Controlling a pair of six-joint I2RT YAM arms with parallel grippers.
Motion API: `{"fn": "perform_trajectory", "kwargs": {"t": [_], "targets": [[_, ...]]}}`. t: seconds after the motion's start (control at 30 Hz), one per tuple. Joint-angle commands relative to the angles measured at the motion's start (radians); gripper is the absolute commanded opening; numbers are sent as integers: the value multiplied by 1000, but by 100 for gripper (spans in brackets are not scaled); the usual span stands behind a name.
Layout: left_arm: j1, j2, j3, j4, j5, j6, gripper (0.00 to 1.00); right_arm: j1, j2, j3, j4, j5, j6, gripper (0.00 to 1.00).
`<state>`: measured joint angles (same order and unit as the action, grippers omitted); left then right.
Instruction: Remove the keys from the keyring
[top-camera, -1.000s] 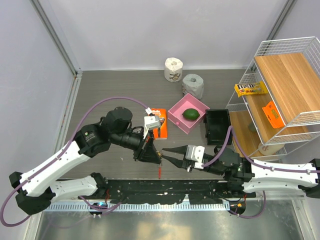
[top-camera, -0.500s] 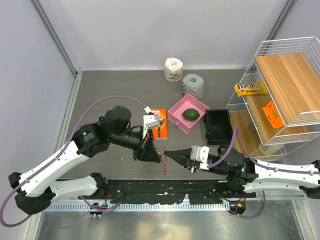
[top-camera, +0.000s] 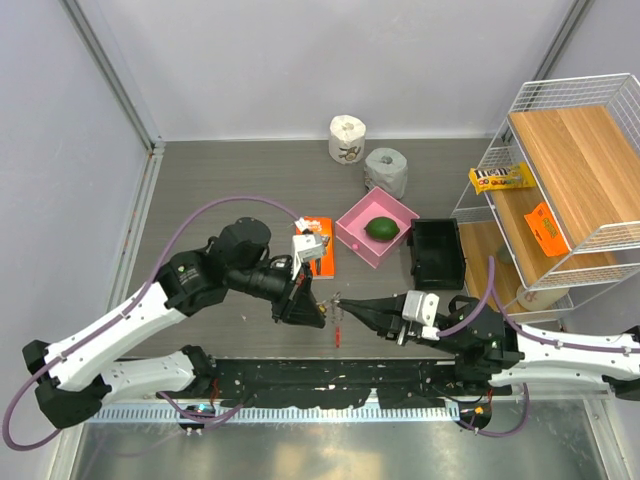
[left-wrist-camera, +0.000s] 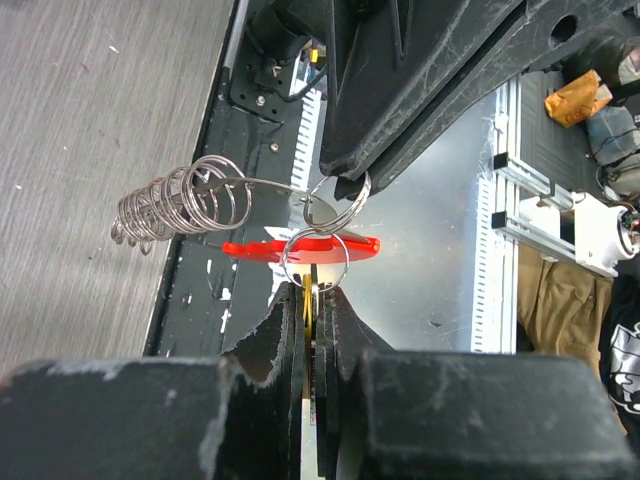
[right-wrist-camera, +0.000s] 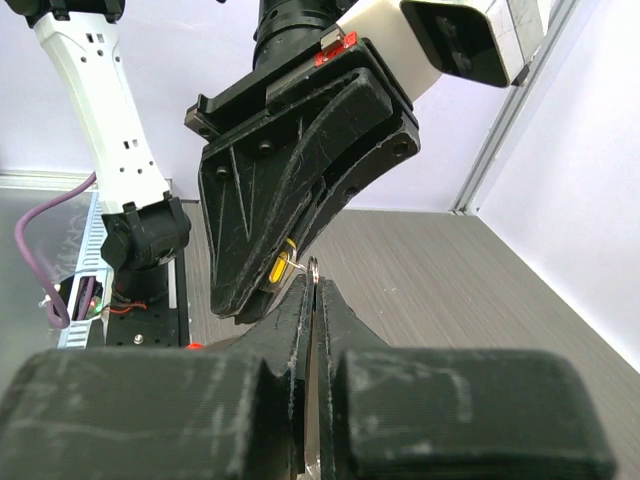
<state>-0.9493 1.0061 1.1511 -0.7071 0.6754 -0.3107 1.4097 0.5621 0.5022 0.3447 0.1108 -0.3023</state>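
Next, I release the yellow-tagged key with my left gripper on the table (top-camera: 259, 265) beside the orange razor box, away from the pink tray. The key is now over the table's front edge.
In the top view my two grippers meet tip to tip over the table's front edge. My left gripper (top-camera: 318, 310) (left-wrist-camera: 313, 290) is shut on a key with a yellow tag (left-wrist-camera: 308, 300), which hangs on a silver split ring (left-wrist-camera: 315, 262). The red keyring (left-wrist-camera: 300, 245) shows edge-on just above the jaws, with its silvery coiled chain (left-wrist-camera: 175, 205) trailing left. It hangs as a red sliver in the top view (top-camera: 340, 334). My right gripper (top-camera: 350, 305) (right-wrist-camera: 313, 280) is shut on a small silver ring (right-wrist-camera: 314, 266) of the bunch. The other keys are hidden.
An orange razor box (top-camera: 318, 258) lies behind the left gripper. A pink tray (top-camera: 355, 238) holds an avocado (top-camera: 380, 229), next to a black box (top-camera: 436, 252). Two paper rolls (top-camera: 347, 138) stand at the back. A wire rack (top-camera: 560, 190) fills the right side.
My right gripper was open a second ago and has shut on the small ring. Both grippers and the hanging red keyring have shifted a little to the right.
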Motion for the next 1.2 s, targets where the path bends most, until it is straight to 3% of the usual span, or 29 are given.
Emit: {"fn": "perform_trajectory", "kwargs": {"t": [0.0, 0.4, 0.57, 0.73, 0.9, 1.0, 1.17], "targets": [[-2, 25, -47, 69, 49, -34, 0, -3, -27, -39, 209, 40, 19, 5], [-8, 123, -30, 139, 62, -54, 0, -3, 68, -63, 392, 24, 26, 5], [-6, 112, -59, 149, 23, -47, 0, -3, 36, -122, 510, 120, -7, 5], [39, 60, -112, 97, -161, -41, 0, -3, -48, -143, 426, 234, -47, 5], [125, 54, -171, -6, -485, -47, 0, -3, -128, -174, 321, 352, -34, 5], [207, 63, -231, 17, -699, -45, 0, -3, -151, -177, 258, 430, -17, 5], [388, 118, -281, 164, -680, -34, 1, -5, -176, -182, 183, 460, 29, 5]]}}
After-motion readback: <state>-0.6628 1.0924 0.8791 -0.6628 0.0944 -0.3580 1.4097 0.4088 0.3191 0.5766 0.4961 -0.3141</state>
